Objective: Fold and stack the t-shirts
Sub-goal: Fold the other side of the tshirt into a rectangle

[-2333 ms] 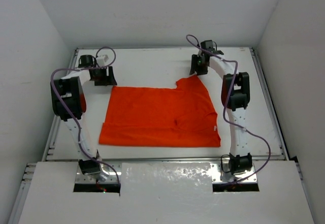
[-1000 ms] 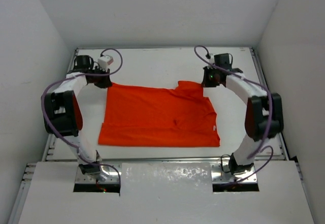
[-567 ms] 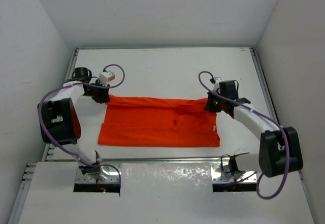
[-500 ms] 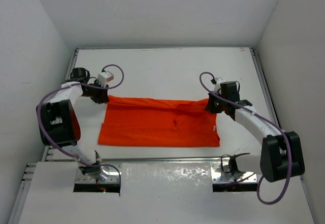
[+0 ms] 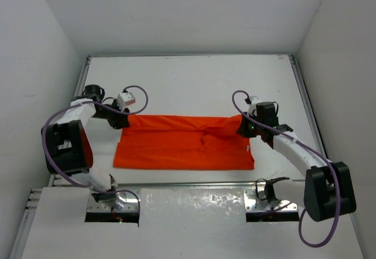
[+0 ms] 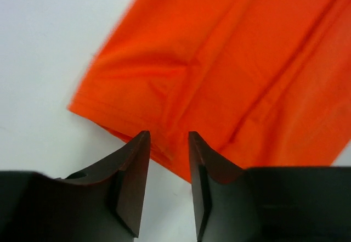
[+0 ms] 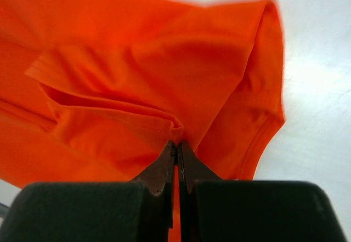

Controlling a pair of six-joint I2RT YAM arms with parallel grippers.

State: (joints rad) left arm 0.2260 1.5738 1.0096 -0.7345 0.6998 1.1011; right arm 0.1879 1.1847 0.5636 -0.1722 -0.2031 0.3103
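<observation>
I need to lift my left gripper off and pinch the t-shirt's loose corner (image 6: 169,154) under its open fingers before pulling, since only my right gripper holds the t-shirt's folded-over part.
The orange-red t-shirt (image 5: 182,147) lies across the middle of the white table as a wide band, its far part folded over toward the near side. My left gripper (image 5: 124,121) sits at the band's far left corner. In the left wrist view that gripper (image 6: 169,143) has its jaws apart over the cloth edge (image 6: 164,88) and grips nothing. My right gripper (image 5: 242,127) is at the far right corner. The right wrist view shows this gripper (image 7: 176,146) shut on a hemmed fold of the t-shirt (image 7: 137,61).
Bare white table (image 5: 188,83) stretches behind the shirt to the back wall. Metal rails (image 5: 311,124) run along the table's sides, with white walls close on left and right. A small white label (image 5: 248,147) shows near the shirt's right edge.
Both arms came toward the near side, carrying the shirt's far edge over and narrowing it into a band. The left gripper's jaws have parted and let go of the cloth; the right stays shut.
</observation>
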